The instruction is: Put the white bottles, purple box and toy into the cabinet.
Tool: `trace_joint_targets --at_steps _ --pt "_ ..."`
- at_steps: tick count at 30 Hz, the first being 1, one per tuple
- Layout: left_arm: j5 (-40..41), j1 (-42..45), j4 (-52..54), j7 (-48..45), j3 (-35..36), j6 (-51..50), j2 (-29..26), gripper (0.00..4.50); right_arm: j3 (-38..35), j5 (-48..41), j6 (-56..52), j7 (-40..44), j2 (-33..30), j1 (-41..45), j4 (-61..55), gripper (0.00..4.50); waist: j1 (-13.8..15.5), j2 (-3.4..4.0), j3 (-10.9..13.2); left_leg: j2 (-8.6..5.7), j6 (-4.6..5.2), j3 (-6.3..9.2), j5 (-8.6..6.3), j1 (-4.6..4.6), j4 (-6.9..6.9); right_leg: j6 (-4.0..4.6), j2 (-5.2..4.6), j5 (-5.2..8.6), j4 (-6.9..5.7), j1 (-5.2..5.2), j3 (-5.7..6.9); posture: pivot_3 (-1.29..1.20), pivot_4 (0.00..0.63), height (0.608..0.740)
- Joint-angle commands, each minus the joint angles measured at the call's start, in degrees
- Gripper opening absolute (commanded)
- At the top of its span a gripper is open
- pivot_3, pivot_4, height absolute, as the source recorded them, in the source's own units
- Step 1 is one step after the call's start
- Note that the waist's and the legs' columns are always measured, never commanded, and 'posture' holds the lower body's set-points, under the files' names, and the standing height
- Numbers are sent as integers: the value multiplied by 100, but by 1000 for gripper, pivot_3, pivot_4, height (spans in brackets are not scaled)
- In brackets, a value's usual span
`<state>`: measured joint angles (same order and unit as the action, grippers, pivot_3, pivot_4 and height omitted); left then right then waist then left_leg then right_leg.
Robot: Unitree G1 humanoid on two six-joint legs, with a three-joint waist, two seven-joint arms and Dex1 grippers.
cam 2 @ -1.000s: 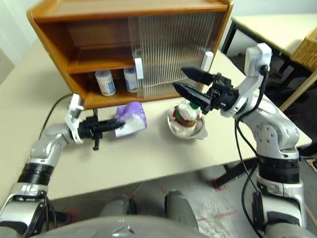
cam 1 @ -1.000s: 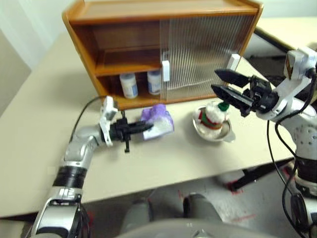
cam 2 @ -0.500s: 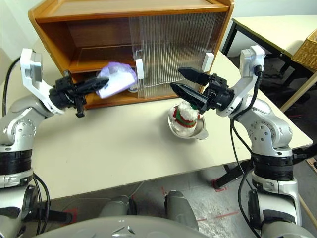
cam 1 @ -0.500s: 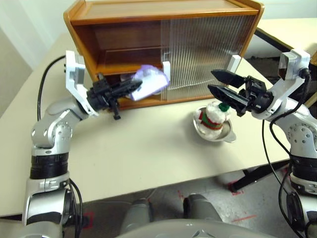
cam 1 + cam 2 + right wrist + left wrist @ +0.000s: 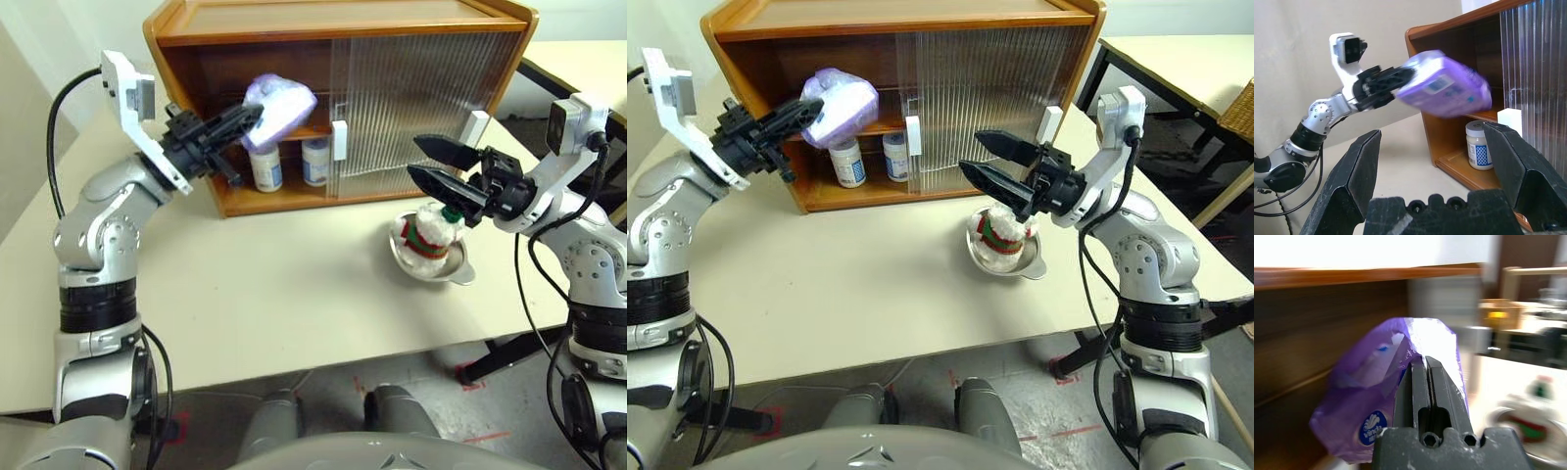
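Observation:
Next, my left gripper sets the purple box down on the upper shelf [image 5: 265,97] above the white bottles.
My left gripper [image 5: 252,117] is shut on the purple box [image 5: 280,102], a soft lavender tissue pack held in the air in front of the open left half of the cabinet [image 5: 343,22], level with its upper shelf. Two white bottles [image 5: 265,167] [image 5: 315,161] stand side by side on the lower shelf. The toy [image 5: 430,231], a white plush with a red-and-green band, sits in a shallow metal dish [image 5: 449,268] on the table. Just above and behind the toy hangs my right gripper [image 5: 415,158], open and empty. The left wrist view shows the fingers [image 5: 1422,382] pinching the purple box [image 5: 1366,396].
The cabinet's ribbed sliding door [image 5: 421,103] covers its right half, with white handles [image 5: 340,139] [image 5: 476,127]. The beige table [image 5: 294,284] has bare surface in front of the cabinet. A second table [image 5: 1176,49] stands at the far right.
My left arm has lifted the purple box off the table and carried it up to the cabinet's open left side. The right arm and the toy have stayed put.

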<state>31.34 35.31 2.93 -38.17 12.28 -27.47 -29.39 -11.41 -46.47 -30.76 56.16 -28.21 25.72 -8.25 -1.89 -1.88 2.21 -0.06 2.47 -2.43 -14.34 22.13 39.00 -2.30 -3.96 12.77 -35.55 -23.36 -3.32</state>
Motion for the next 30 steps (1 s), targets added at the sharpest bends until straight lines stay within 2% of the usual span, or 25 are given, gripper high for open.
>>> trace_joint_targets --at_steps 1,9,12,18,30 --pt "-627 150 -343 751 -244 262 295 19 25 5 72 12 15 -6 -13 4500 0 -1 -1 0 0 0 0 0 0 1 0 -2 1 1 -1 -24 0 740" --pt "-1579 495 -1143 1780 -714 787 1115 19 -25 -11 69 -54 28 -81 -94 4500 -12 -1 -2 -4 -2 0 -1 -2 0 2 0 -10 1 2 -4 -41 0 740" --pt "-1590 683 -1141 1942 -758 772 1423 19 -51 -19 65 -89 12 -124 -154 4500 -27 -2 -1 -6 -2 -1 -1 -2 0 -1 1 -12 2 2 -7 -58 0 740" --pt "-1740 866 -1181 1980 -800 739 1464 19 -109 -39 73 -114 -12 -214 -194 4500 -36 -2 -1 -5 -2 -1 -1 4 0 -3 7 -10 4 -4 -10 -59 0 740" --pt "-2377 1380 -2181 3089 -700 1239 1723 19 -94 -37 86 -121 3 -244 -203 4500 -33 -5 0 -7 -1 0 -1 5 0 -10 7 -10 9 -2 -11 -65 0 740"
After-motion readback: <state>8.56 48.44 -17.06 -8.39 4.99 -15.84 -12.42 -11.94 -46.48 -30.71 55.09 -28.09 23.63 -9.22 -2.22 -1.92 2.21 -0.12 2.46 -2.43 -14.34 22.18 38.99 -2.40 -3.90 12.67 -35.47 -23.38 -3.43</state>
